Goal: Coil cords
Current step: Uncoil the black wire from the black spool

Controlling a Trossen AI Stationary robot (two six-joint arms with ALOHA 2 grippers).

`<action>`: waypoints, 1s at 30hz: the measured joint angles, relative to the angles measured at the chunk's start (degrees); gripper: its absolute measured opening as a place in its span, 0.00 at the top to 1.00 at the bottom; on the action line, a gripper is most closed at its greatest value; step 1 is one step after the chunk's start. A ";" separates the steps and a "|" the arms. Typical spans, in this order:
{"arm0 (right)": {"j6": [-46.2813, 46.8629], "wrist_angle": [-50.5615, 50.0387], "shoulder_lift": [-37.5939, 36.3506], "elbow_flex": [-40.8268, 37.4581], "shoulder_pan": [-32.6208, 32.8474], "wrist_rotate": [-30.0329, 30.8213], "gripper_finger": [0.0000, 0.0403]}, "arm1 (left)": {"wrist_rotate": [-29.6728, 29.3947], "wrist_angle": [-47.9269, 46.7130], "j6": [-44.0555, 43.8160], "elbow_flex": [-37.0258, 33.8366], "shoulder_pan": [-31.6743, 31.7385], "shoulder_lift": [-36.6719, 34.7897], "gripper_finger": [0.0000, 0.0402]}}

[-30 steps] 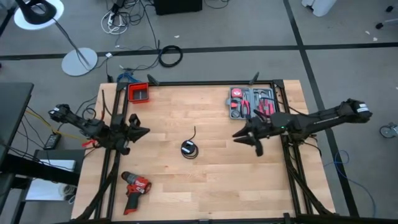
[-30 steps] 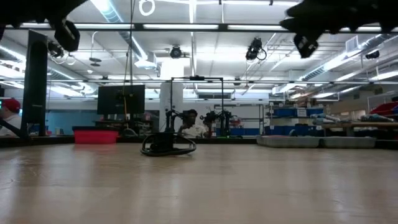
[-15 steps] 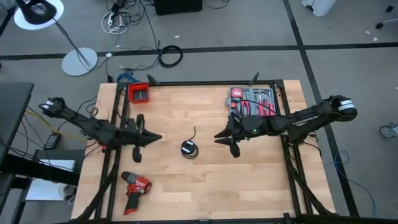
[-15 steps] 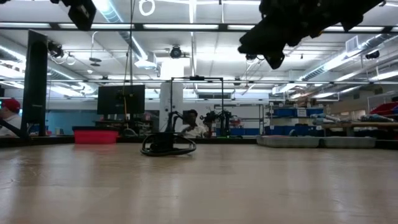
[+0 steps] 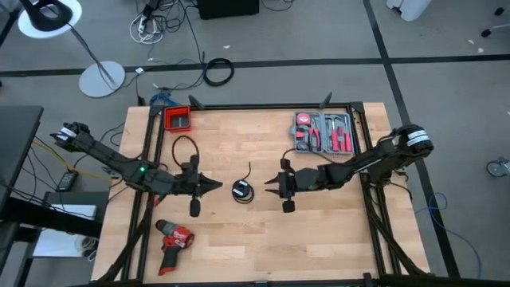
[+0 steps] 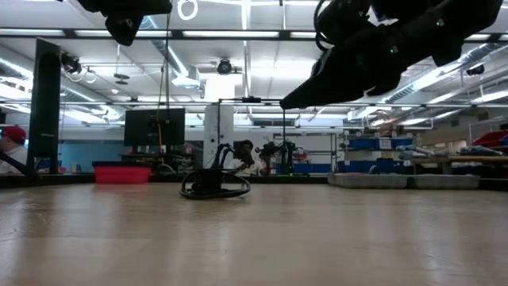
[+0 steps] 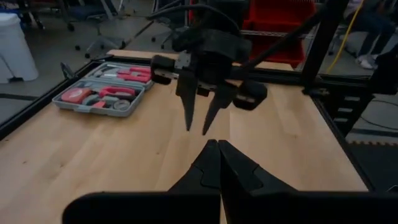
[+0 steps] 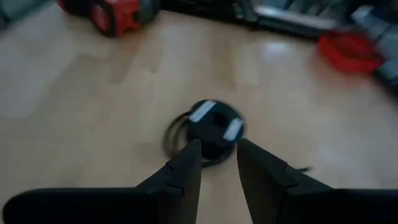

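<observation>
My right gripper moves to the black cord spool next and closes on the top disc's rim (image 5: 247, 190) (image 8: 206, 140), on the side that faces my right gripper.
The thin black cord (image 5: 242, 190) lies as a small coiled bundle on the middle of the wooden table, with a short tail pointing toward the far edge. It also shows in the low view (image 6: 214, 184) and the right wrist view (image 8: 211, 127). My left gripper (image 5: 217, 185) hovers just left of the bundle, fingers shut and empty (image 7: 214, 146). My right gripper (image 5: 269, 185) hovers just right of it, fingers a little open (image 8: 217, 149), pointing at the bundle. Both are above the table and touch nothing.
An open tool case (image 5: 323, 131) lies at the far right of the table. A red bin (image 5: 178, 118) stands at the far left and a red drill (image 5: 173, 237) at the near left. A thicker black cable ring (image 5: 218, 72) lies on the floor beyond the table.
My left gripper has gone toward the table's right edge and my right gripper toward its left edge and down. Both have closed in on the cord bundle from either side. The bundle has not moved.
</observation>
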 joint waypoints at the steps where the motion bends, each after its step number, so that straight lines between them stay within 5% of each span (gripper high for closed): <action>1: -2.24 1.52 0.86 0.07 0.31 1.57 0.74 | 0.02 -0.23 0.00 0.00 0.36 0.42 1.00; 13: -5.37 -24.33 11.17 21.51 0.02 3.29 0.74 | 3.27 -7.00 -4.74 0.00 6.31 7.48 1.00; 18: -6.77 -24.68 11.35 22.82 -0.05 0.64 0.74 | 3.96 -9.22 -7.77 -0.02 7.48 8.04 1.00; 30: -14.26 -21.52 16.26 22.84 1.17 1.09 0.71 | -5.98 -9.33 -3.08 -0.04 8.57 8.04 1.00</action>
